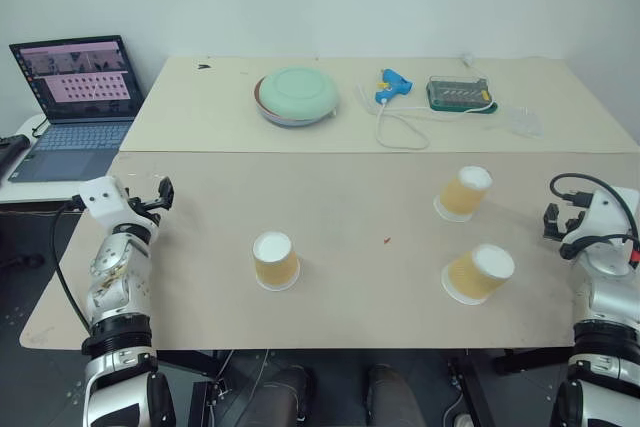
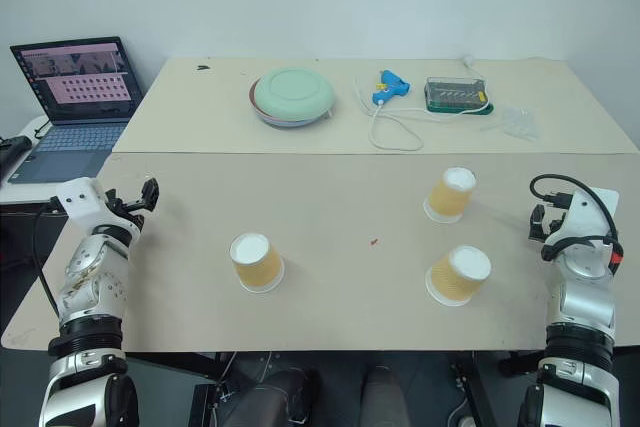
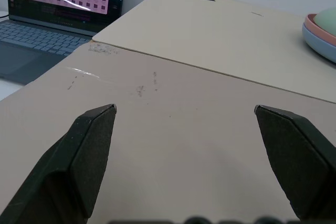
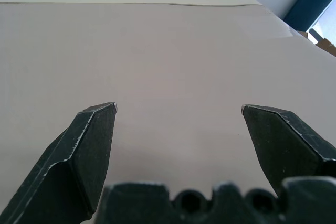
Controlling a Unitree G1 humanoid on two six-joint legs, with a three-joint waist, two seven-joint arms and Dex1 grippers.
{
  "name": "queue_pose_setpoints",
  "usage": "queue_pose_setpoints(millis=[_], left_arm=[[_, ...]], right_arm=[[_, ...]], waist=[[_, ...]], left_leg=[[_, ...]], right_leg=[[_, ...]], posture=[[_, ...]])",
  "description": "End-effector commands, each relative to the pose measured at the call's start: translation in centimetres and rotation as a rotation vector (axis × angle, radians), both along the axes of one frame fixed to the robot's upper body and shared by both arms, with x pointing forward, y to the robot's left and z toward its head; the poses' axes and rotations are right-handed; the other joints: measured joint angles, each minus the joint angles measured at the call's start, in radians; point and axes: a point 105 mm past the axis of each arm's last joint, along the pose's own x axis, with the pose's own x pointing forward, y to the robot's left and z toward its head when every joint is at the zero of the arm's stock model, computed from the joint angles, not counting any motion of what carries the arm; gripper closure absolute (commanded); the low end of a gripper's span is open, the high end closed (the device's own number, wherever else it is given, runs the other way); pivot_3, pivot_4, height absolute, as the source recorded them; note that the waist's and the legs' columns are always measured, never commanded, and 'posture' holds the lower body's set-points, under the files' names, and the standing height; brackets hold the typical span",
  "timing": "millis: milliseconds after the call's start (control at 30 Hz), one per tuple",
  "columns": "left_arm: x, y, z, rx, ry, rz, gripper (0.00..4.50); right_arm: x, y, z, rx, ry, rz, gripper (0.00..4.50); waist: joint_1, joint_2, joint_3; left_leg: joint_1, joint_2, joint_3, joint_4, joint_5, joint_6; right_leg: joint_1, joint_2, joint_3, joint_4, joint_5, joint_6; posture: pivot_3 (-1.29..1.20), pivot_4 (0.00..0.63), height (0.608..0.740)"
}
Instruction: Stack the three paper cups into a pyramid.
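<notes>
The robot's right gripper needs to next go to the paper cup nearest the table's front edge and close around the cup's upper side [image 1: 476, 274], below its narrow top.
Three tan-orange paper cups stand apart on the beige table [image 1: 360, 287], each with its wider end down. One cup [image 1: 275, 261] is left of centre, another [image 1: 464, 193] stands right of centre, and the third [image 1: 477, 273] sits nearer the front edge. My left gripper [image 1: 158, 193] hovers open over the table's left edge, well left of the nearest cup. The left wrist view shows bare tabletop between that gripper's fingers [image 3: 89, 145]. My right gripper [image 1: 553, 222] is open at the right edge, right of the two cups there, with nothing between its fingers [image 4: 89, 145].
On the far table section lie a green round dish [image 1: 296, 95], a blue glue gun [image 1: 392, 85] with a white cord, a green case [image 1: 458, 93] with a clear lid and a clear plastic bag [image 1: 525, 122]. An open laptop [image 1: 75, 107] sits on a side table to the left.
</notes>
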Motion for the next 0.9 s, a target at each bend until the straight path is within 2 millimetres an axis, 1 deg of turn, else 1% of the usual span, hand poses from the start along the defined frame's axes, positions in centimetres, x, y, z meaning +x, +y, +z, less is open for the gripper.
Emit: queue_pose_setpoints(millis=[33,100,167,200,233,267,333,367,400,433,467,500,567,633,733,800,900], left_arm=[[0.0,1.0,2.1,0.034,-0.070,0.015,0.00],[-0.2,1.8,2.3,0.032,-0.074,0.030,0.00],[-0.2,2.2,2.9,0.011,-0.098,0.023,0.00],[-0.1,2.0,3.5,0.014,-0.115,-0.004,0.00],[0.0,1.2,4.3,0.026,-0.133,-0.063,0.00],[0.0,-0.2,5.4,0.057,-0.156,-0.161,0.00],[-0.8,-4.3,7.7,0.117,-0.199,-0.426,0.00],[-1.8,-6.4,9.1,0.134,-0.218,-0.566,0.00],[-3.0,-8.4,10.0,0.143,-0.218,-0.698,0.00],[-4.6,-10.3,10.9,0.158,-0.215,-0.840,0.00],[-6.0,-11.8,11.4,0.171,-0.197,-0.956,0.00],[-7.1,-12.9,11.5,0.170,-0.170,-1.039,0.00],[-8.4,-13.9,11.4,0.178,-0.123,-1.131,0.00],[-9.2,-14.8,11.3,0.220,-0.085,-1.193,0.00],[-10.1,-15.9,11.2,0.270,-0.046,-1.268,0.00],[-10.3,-16.3,11.3,0.284,-0.038,-1.294,0.00],[-10.3,-16.8,11.5,0.294,-0.040,-1.312,0.00]], right_arm=[[0.5,0.2,1.4,-0.023,-0.056,0.005,0.05],[0.9,0.5,1.3,-0.015,-0.059,0.010,0.05],[1.0,0.5,1.2,-0.014,-0.060,0.011,0.05],[1.0,0.5,1.2,-0.013,-0.060,0.009,0.05],[1.0,0.5,1.2,-0.012,-0.061,0.009,0.05],[1.1,0.5,1.2,-0.012,-0.061,0.009,0.05],[1.2,0.6,1.1,-0.010,-0.060,0.012,0.05],[1.2,0.7,1.1,-0.010,-0.059,0.013,0.05],[1.3,0.6,1.0,-0.009,-0.058,0.013,0.05],[1.2,0.6,1.0,-0.008,-0.057,0.014,0.05],[1.2,0.6,0.9,-0.007,-0.055,0.013,0.05],[1.1,0.6,0.9,-0.006,-0.054,0.013,0.05],[1.1,0.6,0.7,-0.004,-0.049,0.013,0.05],[1.1,0.6,0.7,-0.004,-0.046,0.017,0.05],[1.1,0.6,1.0,-0.011,-0.043,0.041,0.05],[1.0,0.5,1.9,-0.044,-0.031,0.111,0.05],[0.3,-0.1,3.9,-0.091,-0.014,0.233,0.05]], waist=[[0.000,0.000,0.000],[-0.004,0.000,0.000],[-0.005,0.000,0.000],[-0.005,0.000,0.000],[-0.004,0.000,0.000],[-0.004,0.000,0.000],[-0.003,0.000,0.000],[-0.001,0.000,0.000],[-0.002,0.000,0.000],[-0.004,0.000,0.000],[-0.006,0.000,0.000],[-0.008,0.002,0.000],[-0.007,0.007,0.000],[-0.007,0.012,0.001],[-0.007,0.013,0.001],[-0.006,0.013,0.001],[-0.003,0.015,0.003]], left_leg=[[0.000,0.000,0.000,0.000,0.000,0.000],[0.000,0.000,0.000,0.000,0.000,0.000],[0.001,0.001,0.000,0.000,0.000,0.000],[0.001,0.001,0.000,0.000,0.000,0.000],[0.000,0.001,0.000,0.000,0.000,0.000],[0.000,0.001,0.000,0.000,0.000,0.000],[0.000,0.000,0.000,0.000,0.000,0.000],[-0.001,0.000,0.000,0.000,0.000,0.000],[-0.001,0.000,0.000,0.000,0.000,0.000],[-0.002,0.000,0.000,0.000,0.000,0.001],[-0.002,0.000,0.000,0.000,-0.001,0.001],[-0.002,0.000,0.000,0.000,-0.001,0.002],[0.001,0.000,0.002,-0.003,-0.001,0.002],[0.003,0.000,0.004,-0.005,-0.001,0.002],[0.005,0.003,0.005,-0.006,-0.001,0.001],[0.005,0.006,0.007,-0.006,0.000,0.000],[0.006,0.009,0.014,-0.006,0.000,0.000]], right_leg=[[0.000,0.000,0.000,0.000,0.000,0.000],[0.000,0.000,0.000,0.000,0.000,0.000],[0.000,0.001,0.000,0.000,0.000,0.001],[0.000,0.001,0.000,0.000,0.000,0.001],[0.000,0.001,0.000,0.000,-0.001,0.001],[0.000,0.001,0.000,0.000,0.000,0.001],[-0.001,0.001,0.000,0.000,0.000,0.000],[-0.001,0.001,0.000,0.000,0.001,-0.001],[-0.001,0.000,0.000,-0.001,0.001,-0.001],[-0.001,0.000,0.000,-0.001,0.001,-0.001],[-0.001,0.000,0.001,-0.001,0.001,-0.001],[-0.002,0.000,0.002,-0.001,0.001,-0.001],[-0.002,0.001,0.004,-0.001,0.000,-0.001],[-0.001,0.001,0.005,0.000,0.000,-0.001],[-0.001,0.005,0.008,0.001,-0.002,0.001],[-0.001,0.008,0.010,0.000,-0.003,0.002],[-0.001,0.010,0.014,0.000,-0.002,0.002]], posture=[[0.00,0.150,0.740],[0.00,0.150,0.740],[0.00,0.150,0.740],[0.00,0.150,0.740],[0.00,0.150,0.740],[0.00,0.150,0.740],[0.00,0.150,0.740],[0.00,0.150,0.740],[0.00,0.150,0.740],[0.00,0.150,0.740],[0.00,0.150,0.740],[0.00,0.150,0.740],[0.00,0.150,0.740],[0.00,0.150,0.740],[0.00,0.150,0.740],[0.00,0.150,0.740],[0.00,0.150,0.740]])
